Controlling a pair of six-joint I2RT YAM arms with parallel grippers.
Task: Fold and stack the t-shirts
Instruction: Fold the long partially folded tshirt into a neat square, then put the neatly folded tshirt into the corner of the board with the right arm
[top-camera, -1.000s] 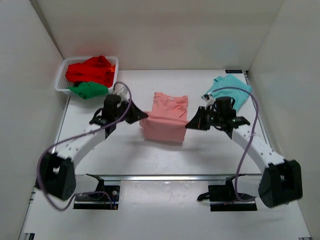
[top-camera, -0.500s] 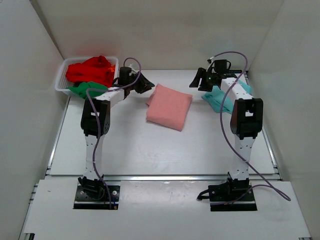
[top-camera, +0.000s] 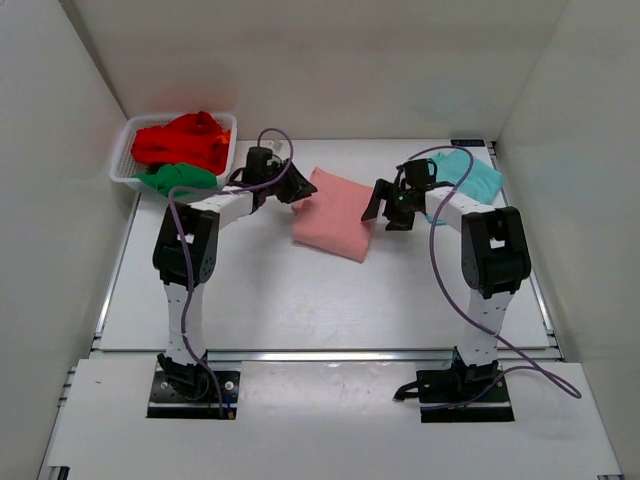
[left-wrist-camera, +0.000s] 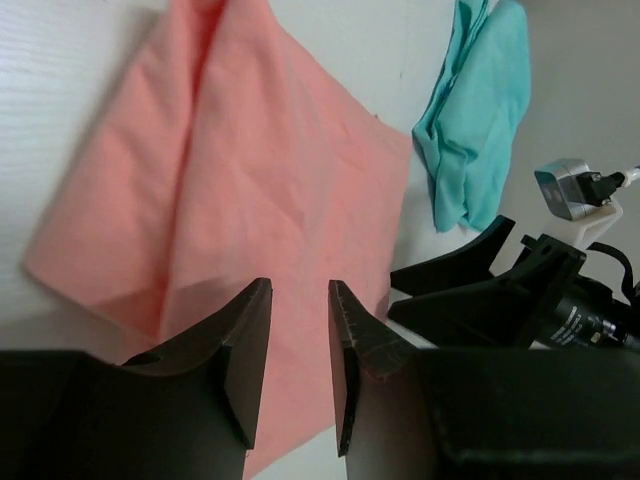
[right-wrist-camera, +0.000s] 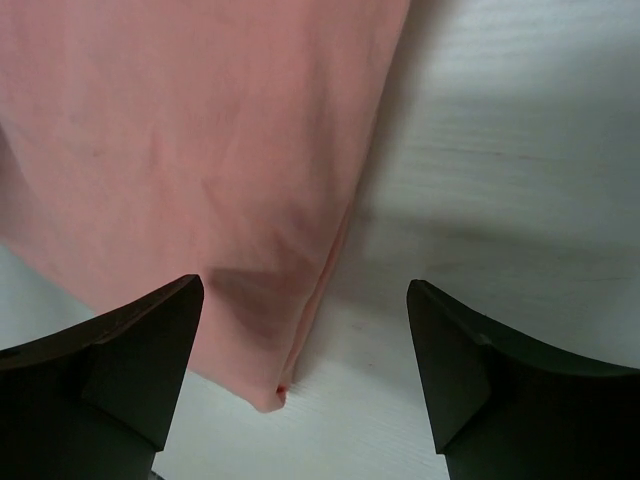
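Observation:
Next, my right gripper moves in and closes on the middle of the pink t-shirt's folded edge (top-camera: 362, 222) (right-wrist-camera: 325, 210), on the side that faces the teal t-shirt.
A salmon-pink t-shirt (top-camera: 338, 213) lies folded into a tilted rectangle at mid-table. My left gripper (top-camera: 297, 190) hovers over its back-left corner. In the left wrist view this gripper (left-wrist-camera: 298, 290) is open by a narrow gap, with the pink t-shirt (left-wrist-camera: 230, 200) below and nothing pinched. My right gripper (top-camera: 378, 208) is at the shirt's right edge. In the right wrist view it (right-wrist-camera: 305, 290) stands wide open over the pink t-shirt's (right-wrist-camera: 180, 130) folded edge. A light teal t-shirt (top-camera: 470, 175) lies at the back right. Red (top-camera: 183, 140) and green (top-camera: 178, 178) t-shirts sit in the basket.
A white mesh basket (top-camera: 122, 160) stands at the back left corner against the wall. White walls close the table in on the left, back and right. Purple cables loop over both arms. The left wrist view shows the right gripper (left-wrist-camera: 500, 285) close by, with the teal shirt (left-wrist-camera: 475, 120) behind it.
A second ago both grippers held the pink shirt's near edge; they carried it back, folding the shirt over, and let go. The right gripper then came back to the shirt's right edge.

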